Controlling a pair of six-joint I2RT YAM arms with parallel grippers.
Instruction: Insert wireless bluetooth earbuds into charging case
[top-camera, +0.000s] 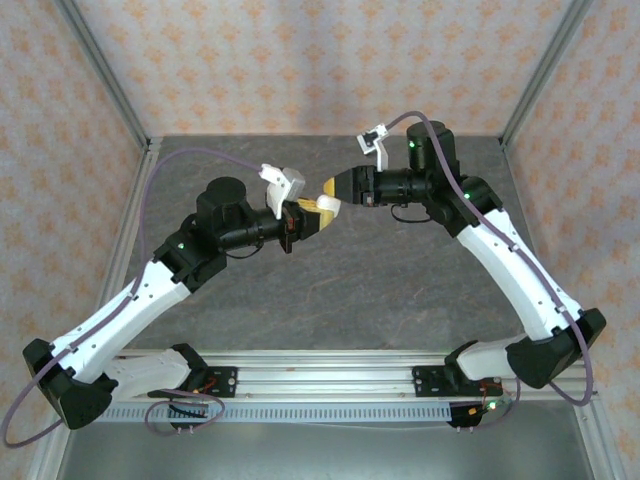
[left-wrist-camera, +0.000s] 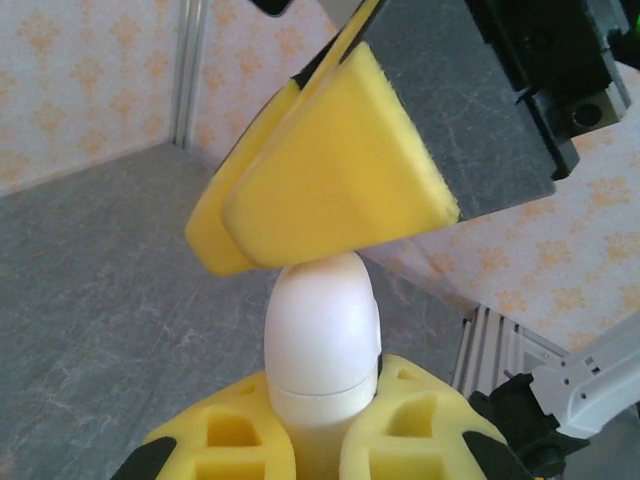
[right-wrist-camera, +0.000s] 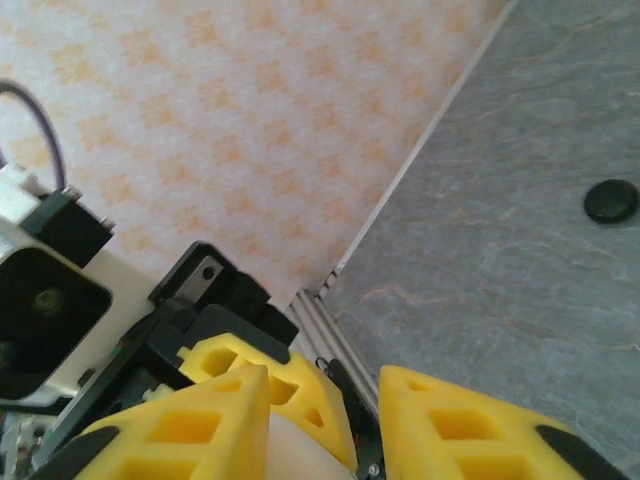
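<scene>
Next, I set the white charging case down with my left gripper on the bare grey table (top-camera: 295, 266) just below that same gripper. The case is now held sideways in mid-air.
My left gripper (left-wrist-camera: 325, 405) is shut on the lower half of a rounded white charging case (left-wrist-camera: 322, 340), held sideways in mid-air with its lid seam closed. The case shows as a pale spot (top-camera: 327, 203) between the two arms in the top view. My right gripper (right-wrist-camera: 325, 385) stands open, and its yellow fingers (left-wrist-camera: 330, 180) rest against the top of the case. In the right wrist view a white edge of the case (right-wrist-camera: 295, 450) sits by the right gripper's left finger, with a gap on its other side. The earbuds are out of view.
A round black puck (right-wrist-camera: 611, 201) lies on the grey table (right-wrist-camera: 500, 260). Both arms are raised above the table's middle, left gripper (top-camera: 316, 215) and right gripper (top-camera: 333, 187) tip to tip. Patterned walls and metal frame rails (top-camera: 105, 75) enclose the table.
</scene>
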